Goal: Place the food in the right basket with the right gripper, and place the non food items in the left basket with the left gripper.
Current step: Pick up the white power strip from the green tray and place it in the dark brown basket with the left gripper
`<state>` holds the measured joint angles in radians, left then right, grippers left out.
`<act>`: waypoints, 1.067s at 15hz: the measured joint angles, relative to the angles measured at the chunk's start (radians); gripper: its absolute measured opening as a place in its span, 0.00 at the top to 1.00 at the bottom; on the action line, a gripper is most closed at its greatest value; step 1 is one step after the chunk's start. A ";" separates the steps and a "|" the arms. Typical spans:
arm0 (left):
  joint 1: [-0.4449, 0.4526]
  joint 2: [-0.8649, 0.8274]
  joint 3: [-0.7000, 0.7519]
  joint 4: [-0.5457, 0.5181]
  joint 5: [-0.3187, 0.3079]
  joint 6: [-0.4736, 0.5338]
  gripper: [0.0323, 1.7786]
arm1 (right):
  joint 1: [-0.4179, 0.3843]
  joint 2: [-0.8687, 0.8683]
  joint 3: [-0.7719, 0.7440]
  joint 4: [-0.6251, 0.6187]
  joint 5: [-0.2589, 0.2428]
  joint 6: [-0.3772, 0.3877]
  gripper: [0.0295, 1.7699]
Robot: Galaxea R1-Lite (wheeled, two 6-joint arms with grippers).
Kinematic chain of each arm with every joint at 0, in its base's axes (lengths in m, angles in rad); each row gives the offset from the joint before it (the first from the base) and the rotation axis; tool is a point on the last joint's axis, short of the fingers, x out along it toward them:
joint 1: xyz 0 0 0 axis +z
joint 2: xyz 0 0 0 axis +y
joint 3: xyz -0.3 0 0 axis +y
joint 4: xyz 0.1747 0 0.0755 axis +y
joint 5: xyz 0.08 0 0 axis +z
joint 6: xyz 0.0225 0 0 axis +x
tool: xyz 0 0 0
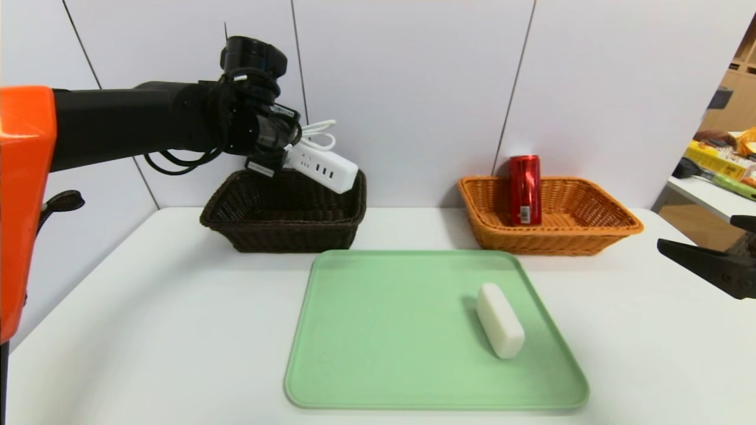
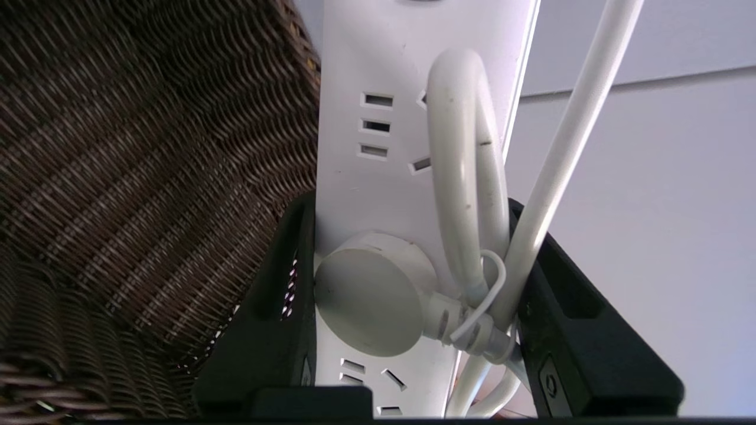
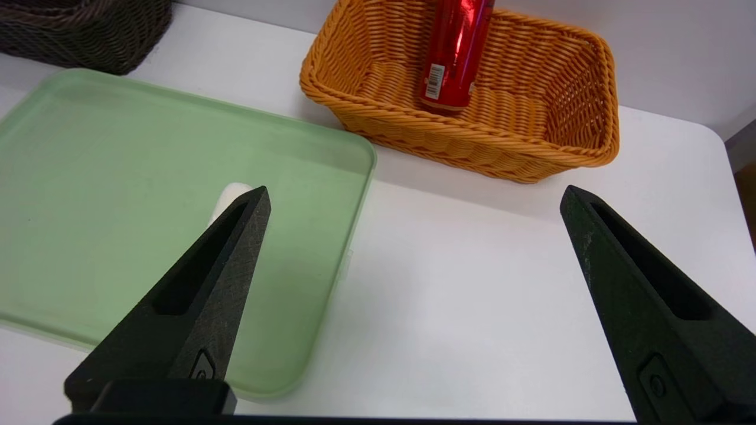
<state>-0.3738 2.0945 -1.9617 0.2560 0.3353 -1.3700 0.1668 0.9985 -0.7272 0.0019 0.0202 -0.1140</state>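
Next, my left gripper sets the white power strip free, letting it rest on the woven bottom of the dark brown basket (image 1: 297, 208) (image 2: 170, 191).
A white power strip (image 1: 322, 167) with its coiled cord (image 1: 319, 134) hangs tilted over the dark brown left basket (image 1: 236, 218). My left gripper (image 1: 277, 154) is shut on the strip; in the left wrist view the black fingers (image 2: 277, 301) clamp both sides of the power strip (image 2: 378, 147). A red can (image 1: 524, 189) stands in the orange right basket (image 1: 614, 224). A white oblong bar (image 1: 499, 319) lies on the green tray (image 1: 378, 330). My right gripper (image 3: 413, 200) hovers open over the table to the right of the tray, holding nothing.
The green tray (image 3: 118, 177) sits centred in front of both baskets on the white table (image 1: 147, 307). A wall stands close behind the baskets. A second table with clutter (image 1: 720, 159) is at the far right.
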 joint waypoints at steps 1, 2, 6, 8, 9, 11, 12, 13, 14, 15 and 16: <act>0.006 0.011 0.000 0.000 0.000 -0.022 0.49 | 0.000 0.004 0.000 -0.001 -0.001 0.000 0.04; 0.014 0.023 0.000 0.000 0.002 -0.044 0.49 | 0.000 0.009 -0.001 -0.001 0.000 0.000 0.04; 0.024 0.068 0.003 0.001 0.002 -0.081 0.49 | 0.000 0.030 -0.003 -0.007 -0.001 0.000 0.04; 0.029 0.081 0.004 0.000 0.004 -0.079 0.49 | 0.000 0.038 -0.003 -0.012 -0.001 0.000 0.04; 0.029 0.086 0.004 0.000 0.005 -0.078 0.49 | 0.000 0.040 -0.003 -0.012 -0.001 0.000 0.04; 0.025 0.091 0.003 0.000 0.005 -0.076 0.49 | 0.000 0.043 -0.001 -0.011 -0.001 0.000 0.04; 0.026 0.092 0.003 0.000 0.006 -0.075 0.49 | 0.001 0.043 -0.001 -0.011 -0.001 0.000 0.04; 0.029 0.093 0.003 0.000 0.007 -0.074 0.49 | 0.001 0.044 -0.001 -0.011 -0.001 -0.002 0.04; 0.030 0.093 0.003 0.001 0.009 -0.072 0.49 | 0.003 0.044 -0.001 -0.011 -0.001 -0.002 0.04; 0.029 0.093 0.003 0.002 0.010 -0.071 0.49 | 0.004 0.044 -0.001 -0.011 -0.001 -0.002 0.04; 0.027 0.093 0.003 0.002 0.010 -0.070 0.45 | 0.005 0.045 -0.001 -0.012 -0.001 -0.002 0.04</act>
<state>-0.3468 2.1879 -1.9585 0.2579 0.3449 -1.4398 0.1717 1.0434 -0.7287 -0.0100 0.0191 -0.1157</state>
